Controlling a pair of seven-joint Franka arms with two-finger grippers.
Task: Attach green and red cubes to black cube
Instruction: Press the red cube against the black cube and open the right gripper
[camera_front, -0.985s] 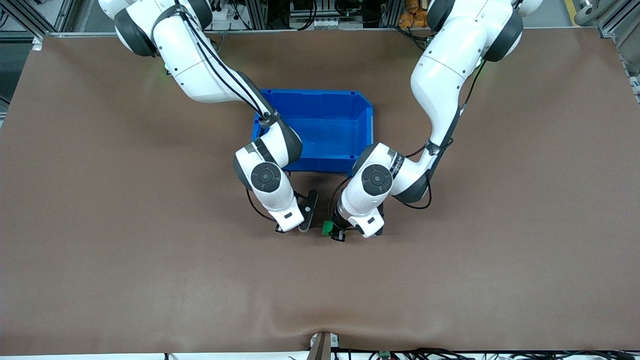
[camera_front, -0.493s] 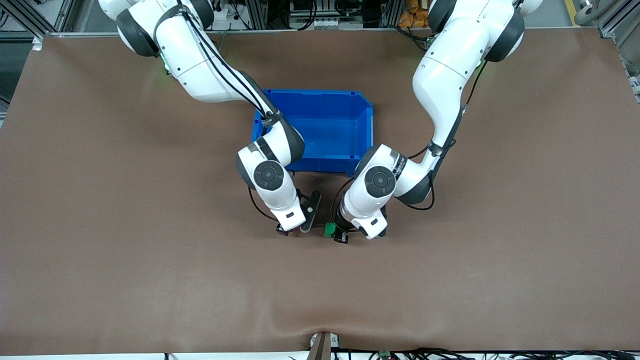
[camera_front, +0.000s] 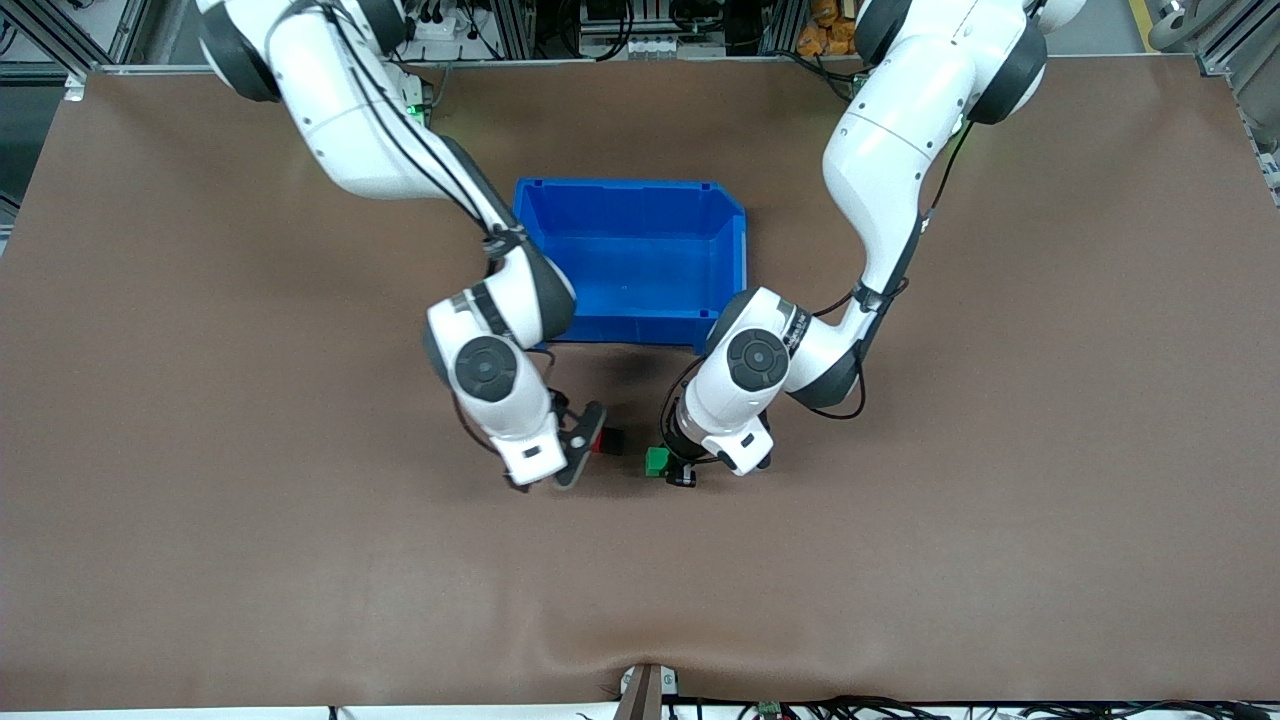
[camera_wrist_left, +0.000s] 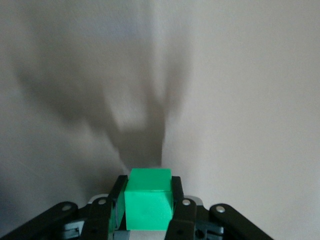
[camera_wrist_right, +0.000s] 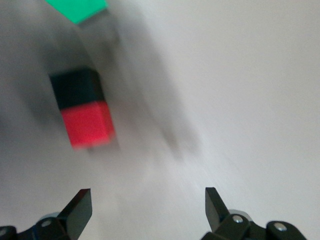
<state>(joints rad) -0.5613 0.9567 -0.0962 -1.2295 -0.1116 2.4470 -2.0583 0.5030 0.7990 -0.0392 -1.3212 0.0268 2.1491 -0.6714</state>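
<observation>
The green cube, now low over the table beside the black cube, will be let go by my left gripper on the table (camera_front: 630, 440), against the black cube's side opposite the red cube.
The red cube (camera_front: 600, 441) and the black cube (camera_front: 614, 441) lie joined side by side on the brown table, nearer to the front camera than the blue bin. In the right wrist view the red cube (camera_wrist_right: 89, 125) touches the black cube (camera_wrist_right: 77, 89). My right gripper (camera_front: 548, 474) is open and empty beside the pair, toward the right arm's end; its jaws (camera_wrist_right: 147, 205) stand wide apart. My left gripper (camera_front: 672, 468) is shut on the green cube (camera_front: 656, 460), low over the table beside the black cube, with a gap between them. The left wrist view shows the green cube (camera_wrist_left: 148, 200) between the fingers.
A large blue bin (camera_front: 630, 188) stands on the table between the two arms, farther from the front camera than the cubes. The brown table top is smooth (camera_front: 640, 650) near the front edge.
My right gripper has drawn back toward the right arm's end of the table, uncovering the joined red and black cubes on the table. My left gripper with the green cube has hardly moved.
</observation>
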